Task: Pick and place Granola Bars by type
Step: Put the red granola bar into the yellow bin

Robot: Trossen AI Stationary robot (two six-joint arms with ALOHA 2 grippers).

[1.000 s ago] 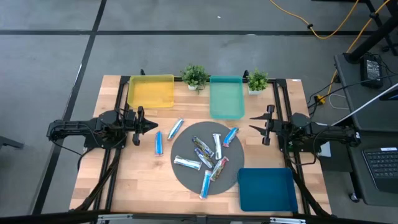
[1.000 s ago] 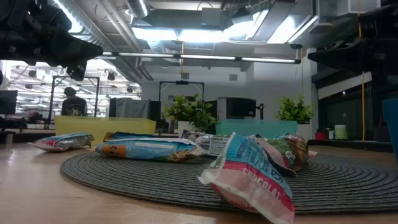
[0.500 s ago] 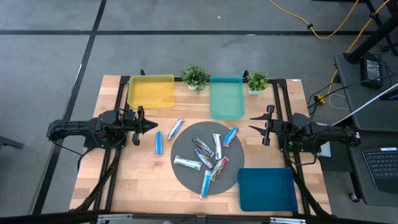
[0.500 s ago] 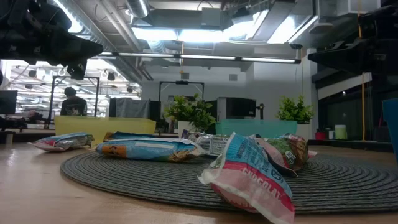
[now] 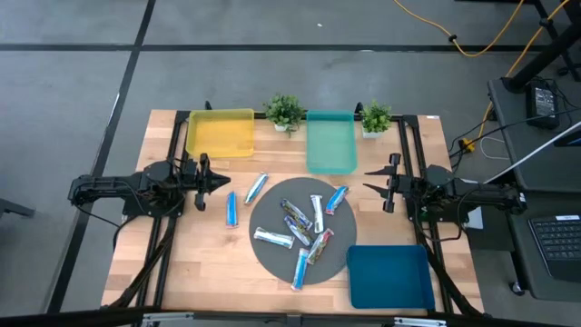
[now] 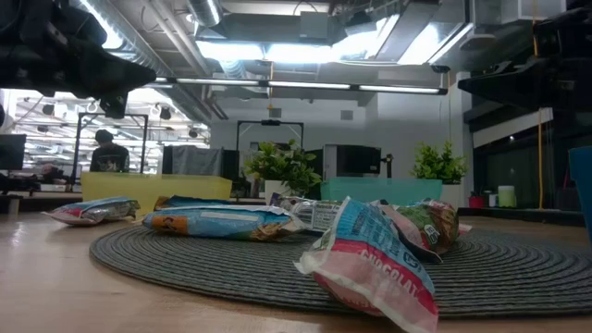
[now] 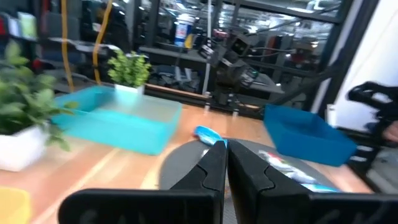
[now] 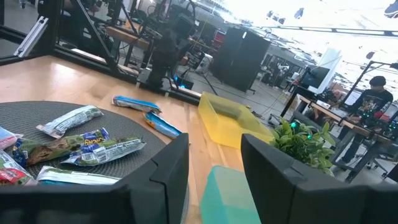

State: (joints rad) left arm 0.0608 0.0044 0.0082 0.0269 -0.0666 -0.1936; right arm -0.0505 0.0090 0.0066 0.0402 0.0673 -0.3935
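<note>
I need to use my left gripper to grab the blue bar that lies farthest from the grey mat by the bar's end (image 5: 231, 195) closest to the yellow tray.
Several granola bars (image 5: 300, 232) in shiny blue, white and silvery wrappers lie flat in a loose heap on a round grey mat (image 5: 272, 259). Two more blue bars (image 5: 232, 209) (image 5: 256, 187) lie on the bare wood to the mat's left. In the low view the closest bar (image 6: 370, 268) has a blue-and-red wrapper. My left gripper (image 5: 221, 182) hovers shut at the table's left side, pointing at the mat; its fingers (image 7: 225, 163) are together. My right gripper (image 5: 369, 180) hovers open at the right side, its fingers (image 8: 168, 165) apart, facing the mat.
A yellow tray (image 5: 221, 133) and a teal tray (image 5: 330, 142) sit along the far edge, with small potted plants (image 5: 285, 111) (image 5: 376, 116) beside them. A dark blue tray (image 5: 388, 275) stands at the near right corner. Bare wood shows near left.
</note>
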